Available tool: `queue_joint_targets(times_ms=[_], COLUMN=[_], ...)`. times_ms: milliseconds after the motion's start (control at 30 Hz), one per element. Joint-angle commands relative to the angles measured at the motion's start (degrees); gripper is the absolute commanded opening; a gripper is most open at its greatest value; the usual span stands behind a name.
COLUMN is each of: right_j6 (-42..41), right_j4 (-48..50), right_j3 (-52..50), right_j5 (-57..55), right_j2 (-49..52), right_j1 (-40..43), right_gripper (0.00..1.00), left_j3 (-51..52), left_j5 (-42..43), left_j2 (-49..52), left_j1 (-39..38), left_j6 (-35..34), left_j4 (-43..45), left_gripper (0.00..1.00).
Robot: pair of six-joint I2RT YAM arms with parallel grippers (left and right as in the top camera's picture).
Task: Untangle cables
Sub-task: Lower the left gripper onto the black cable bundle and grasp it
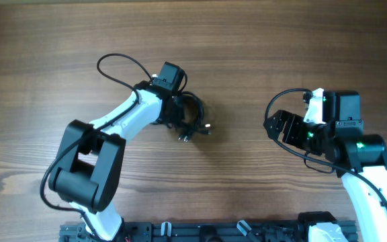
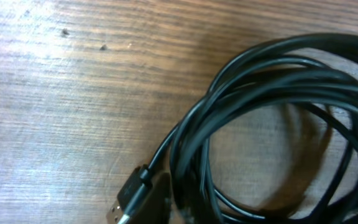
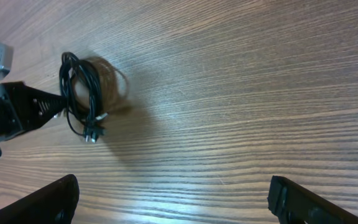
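Note:
The dark plug crowds my left gripper's fingers at the edge of the coil, so next I open them and grip the gathered strands of cable farther (image 2: 192, 140) along before I lift the cables.
The cables (image 1: 192, 117) are a bundle of thin black cords coiled on the wooden table, with small plug ends (image 1: 183, 138) sticking out at the near side. My left gripper (image 1: 179, 111) is down at the left edge of the coil and appears shut on its strands. In the left wrist view the coil (image 2: 278, 68) fills the right half of the frame, with a dark plug (image 2: 132, 196) lying beside the fingertips (image 2: 176, 202). My right gripper (image 1: 277, 125) is open and empty, well to the right of the coil. The right wrist view shows its spread fingers (image 3: 173, 199) and the coil (image 3: 82, 93) far off.
The table (image 1: 261, 47) is bare wood. A thick black arm cable (image 1: 119, 64) loops behind the left arm. Another arm cable (image 1: 284, 97) arcs by the right wrist. A black rail (image 1: 207, 232) runs along the near edge.

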State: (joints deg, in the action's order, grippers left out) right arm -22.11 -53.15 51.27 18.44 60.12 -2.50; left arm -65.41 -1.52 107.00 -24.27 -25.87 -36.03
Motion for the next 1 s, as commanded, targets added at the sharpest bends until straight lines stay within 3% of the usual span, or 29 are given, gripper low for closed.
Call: queue_joint_targets(times_ms=[0, 133, 233, 367, 600, 967], right_j6=[-0.5, -0.5, -0.5, -0.5, -0.5, -0.5], right_j4=[0.2, 0.5, 0.5, 0.5, 0.4, 0.3], right_j3=[1.2, 1.2, 1.2, 1.2, 1.2, 1.2], right_j5=[0.9, 0.9, 0.9, 0.9, 0.9, 0.9], right_j2=[0.3, 0.3, 0.3, 0.3, 0.3, 0.3], right_j1=[0.2, 0.2, 0.2, 0.2, 0.2, 0.2], right_gripper=[1.0, 1.0, 1.0, 1.0, 1.0, 1.0], left_j3=[0.9, 0.9, 0.9, 0.9, 1.0, 1.0], left_j5=[-0.5, -0.5, -0.7, -1.8, -2.9, -3.7], left_j2=[-4.2, -5.4, -5.2, -4.4, -1.3, 1.9], left_j1=[0.1, 0.1, 0.1, 0.1, 0.1, 0.0], left_j6=[0.1, 0.1, 0.1, 0.1, 0.1, 0.1], left_j4=[0.2, 2.6, 5.2, 8.7, 11.3, 11.5], left_gripper=[0.42, 0.68, 0.76, 0.76, 0.61, 0.57])
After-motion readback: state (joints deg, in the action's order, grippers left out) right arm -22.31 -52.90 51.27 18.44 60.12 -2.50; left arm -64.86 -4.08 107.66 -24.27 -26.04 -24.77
